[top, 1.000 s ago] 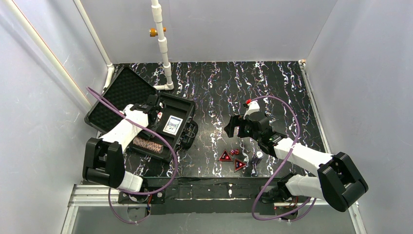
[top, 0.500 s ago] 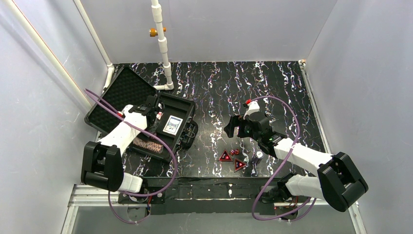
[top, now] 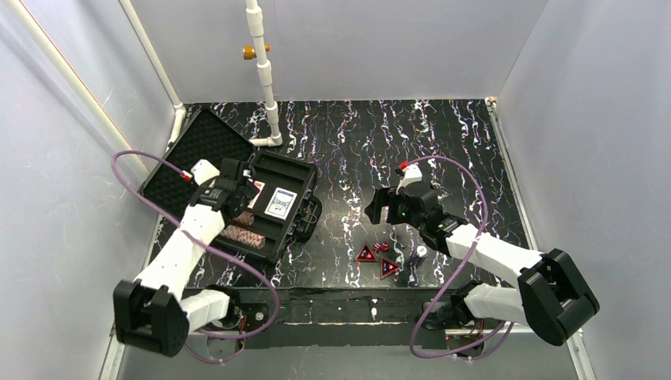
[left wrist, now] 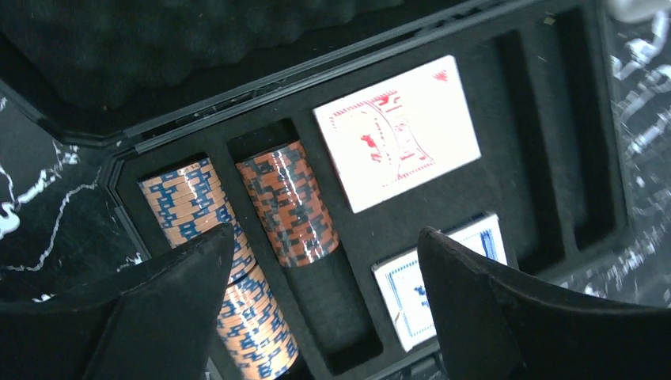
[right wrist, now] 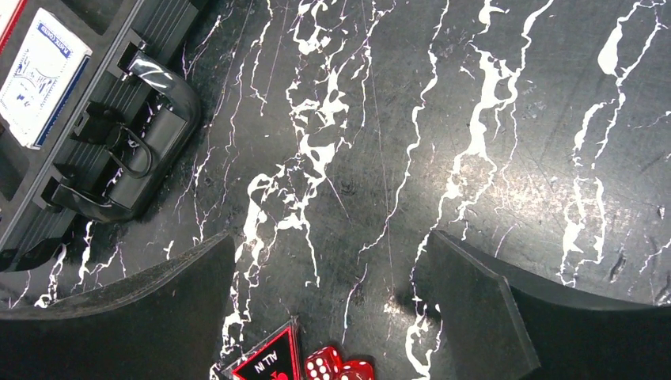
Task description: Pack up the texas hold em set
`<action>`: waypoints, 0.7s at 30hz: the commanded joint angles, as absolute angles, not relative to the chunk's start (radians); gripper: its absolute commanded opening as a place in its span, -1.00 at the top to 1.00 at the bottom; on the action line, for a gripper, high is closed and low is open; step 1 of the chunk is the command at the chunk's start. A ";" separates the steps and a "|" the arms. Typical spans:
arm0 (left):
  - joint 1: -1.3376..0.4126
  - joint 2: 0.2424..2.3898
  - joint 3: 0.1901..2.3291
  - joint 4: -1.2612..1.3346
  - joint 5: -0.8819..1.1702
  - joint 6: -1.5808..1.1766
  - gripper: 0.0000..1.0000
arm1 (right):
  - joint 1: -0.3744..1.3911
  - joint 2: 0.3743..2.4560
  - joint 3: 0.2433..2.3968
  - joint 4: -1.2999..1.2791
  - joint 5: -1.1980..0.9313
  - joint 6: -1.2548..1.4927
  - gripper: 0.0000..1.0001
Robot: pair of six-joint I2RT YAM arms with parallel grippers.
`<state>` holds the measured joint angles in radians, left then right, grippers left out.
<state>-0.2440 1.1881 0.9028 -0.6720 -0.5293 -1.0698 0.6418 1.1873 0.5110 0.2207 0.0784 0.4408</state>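
Observation:
I will move my right gripper next to the small upright chip stack beside the red triangles and close it around the chip stack's top (top: 420,252).
The black case (top: 297,179) lies open at the left, with its foam lid (top: 194,144) laid back. It holds a red deck (left wrist: 397,131), a blue deck (left wrist: 443,289), an orange-and-blue chip stack (left wrist: 207,269) and an orange-and-black chip stack (left wrist: 289,202). My left gripper (left wrist: 324,305) hovers open and empty over the chip slots; in the top view it (top: 236,180) is over the open case's middle, near the hinge. Two red triangles (top: 365,254) and tiny red dice (top: 380,246) lie on the table. My right gripper (right wrist: 332,309) is open and empty just beyond them.
The case handle (right wrist: 142,158) points toward the table's middle. A small upright chip stack (top: 419,253) stands to the right of the triangles. A white pipe (top: 267,87) rises at the back beside the case lid. Grey walls enclose the black marbled table (top: 443,142).
My left arm has swung its elbow down and to the left, and its gripper has shifted slightly left over the case. The right arm has not moved.

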 commanded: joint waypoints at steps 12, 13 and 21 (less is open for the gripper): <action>-0.238 1.210 0.752 -0.344 -0.034 -0.463 0.28 | 0.644 0.853 0.714 -0.257 0.122 0.522 -0.97; -0.238 1.239 0.761 -0.345 -0.050 -0.463 0.29 | 0.644 0.832 0.716 -0.275 0.122 0.525 -0.97; -0.235 1.225 0.776 -0.462 -0.312 -0.480 0.23 | 0.644 0.807 0.810 -0.396 0.124 0.519 -0.97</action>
